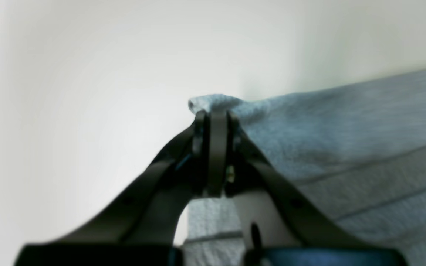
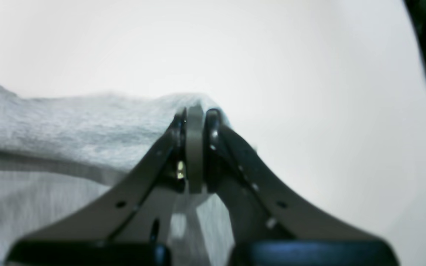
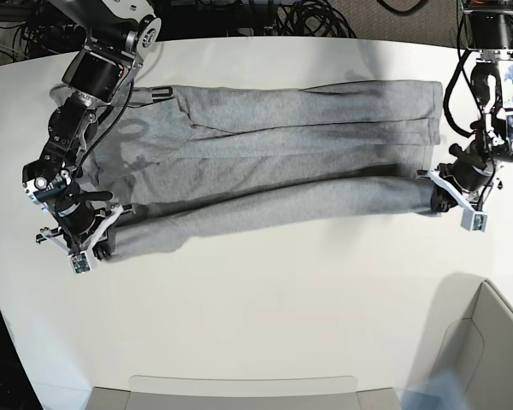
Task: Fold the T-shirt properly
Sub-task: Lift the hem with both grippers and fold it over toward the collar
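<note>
The robot's left gripper will release the lifted corner on the T-shirt's part (image 3: 420, 104) nearer the robot's base, close to the outer side edge of that part.
The heather-grey T-shirt (image 3: 274, 149) lies spread wide across the white table, plain side up, its near edge lifted into a rolled fold. My left gripper (image 3: 433, 198) is on the base view's right, shut on the shirt's near right corner (image 1: 213, 101). My right gripper (image 3: 103, 245) is on the base view's left, shut on the near left corner (image 2: 194, 99). In the left wrist view the left gripper (image 1: 216, 116) pinches a bunched tip of cloth. In the right wrist view the right gripper (image 2: 196, 112) does the same. A bit of black print shows near the shirt's far left corner.
The white table (image 3: 265, 307) stretches in front of the shirt. A pale bin (image 3: 479, 350) stands at the near right corner and a flat tray edge (image 3: 239, 389) runs along the near side. Cables (image 3: 316, 17) lie beyond the far edge.
</note>
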Controlling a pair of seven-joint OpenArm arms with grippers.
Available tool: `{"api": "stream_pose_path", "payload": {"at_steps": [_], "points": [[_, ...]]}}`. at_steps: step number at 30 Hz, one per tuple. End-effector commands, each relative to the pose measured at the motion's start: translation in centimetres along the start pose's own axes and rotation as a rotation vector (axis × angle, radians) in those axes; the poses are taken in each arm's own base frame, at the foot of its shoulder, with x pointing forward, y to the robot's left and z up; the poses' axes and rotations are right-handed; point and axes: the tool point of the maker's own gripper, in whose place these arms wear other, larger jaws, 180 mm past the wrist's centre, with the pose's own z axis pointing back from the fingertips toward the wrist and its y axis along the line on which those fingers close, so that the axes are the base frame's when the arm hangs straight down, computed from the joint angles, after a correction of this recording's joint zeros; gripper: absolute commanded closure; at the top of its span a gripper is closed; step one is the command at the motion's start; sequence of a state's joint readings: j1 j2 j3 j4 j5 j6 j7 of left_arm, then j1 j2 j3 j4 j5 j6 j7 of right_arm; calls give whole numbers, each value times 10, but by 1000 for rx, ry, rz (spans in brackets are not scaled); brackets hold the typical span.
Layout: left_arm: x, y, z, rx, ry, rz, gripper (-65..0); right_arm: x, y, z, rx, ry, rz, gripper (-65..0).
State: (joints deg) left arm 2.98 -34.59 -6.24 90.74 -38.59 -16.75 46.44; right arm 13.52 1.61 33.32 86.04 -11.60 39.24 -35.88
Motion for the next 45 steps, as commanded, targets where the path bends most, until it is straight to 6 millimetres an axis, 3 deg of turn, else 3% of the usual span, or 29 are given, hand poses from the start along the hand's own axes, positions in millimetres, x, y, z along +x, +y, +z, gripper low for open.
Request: {"api": "stream_pose_path", "payload": {"at_steps": [1,8,14,23,35,41,45], "points": [[11,9,6,22,-30,-12,0,25,-6,8,-8,-86,18,-3],[-12,5,11,16,17,-16,0,6,5,27,6,-82,6,-3],[-30,-4,19,5,50,-29,0,-4,-19,38,-63,-77,-40,-3],[-35,14,36,54,41,-11,0,-22,-22,44,-69,-38,-36,-3],[-57,9,47,48,90,-26,0,-37,-8,61,-43,-37,-41,-3],[-61,25,58,92,91,-7,0,-50,1,70,-25,-23,-49,-3],[-72,25,60,90,118,-10,0,-60,6,73,-17,1,-51,-3]]}}
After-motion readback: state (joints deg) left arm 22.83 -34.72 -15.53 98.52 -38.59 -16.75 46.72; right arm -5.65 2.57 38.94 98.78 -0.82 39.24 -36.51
